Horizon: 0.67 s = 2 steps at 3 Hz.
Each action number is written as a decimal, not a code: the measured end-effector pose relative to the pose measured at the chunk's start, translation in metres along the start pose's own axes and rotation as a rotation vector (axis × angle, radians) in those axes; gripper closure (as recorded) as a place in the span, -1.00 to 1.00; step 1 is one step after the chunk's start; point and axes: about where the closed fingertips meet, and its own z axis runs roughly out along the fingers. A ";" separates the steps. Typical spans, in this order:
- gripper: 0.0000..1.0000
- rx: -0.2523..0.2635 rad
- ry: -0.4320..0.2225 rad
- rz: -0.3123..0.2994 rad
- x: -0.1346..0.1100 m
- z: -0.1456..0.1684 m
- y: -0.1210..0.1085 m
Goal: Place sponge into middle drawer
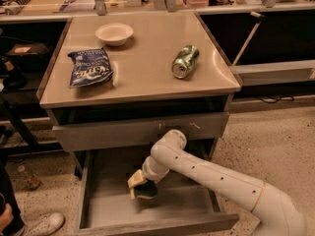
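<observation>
The middle drawer has a bare bottom. I should use my gripper to put the sponge down on the bare bottom of the middle drawer (147, 195), a little toward its front panel.
The middle drawer (98, 211) is pulled open below the counter, a wide grey metal tray with a bare floor. My gripper (143, 185) reaches down into it from the right on a white arm. It is shut on the sponge (138, 183), whose pale yellow base faces left and dark green top sits under the fingers. The sponge hangs just above the drawer floor, left of centre.
On the counter top (147, 77) lie a blue chip bag (90, 67), a white bowl (114, 33) and a crushed green can (185, 61). A grey drawer front (142, 131) with pale scratches sits above the open drawer. A person's shoe (45, 224) is at lower left.
</observation>
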 end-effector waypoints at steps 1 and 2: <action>1.00 0.006 0.016 0.088 0.000 0.019 -0.017; 1.00 0.007 0.042 0.154 0.015 0.036 -0.026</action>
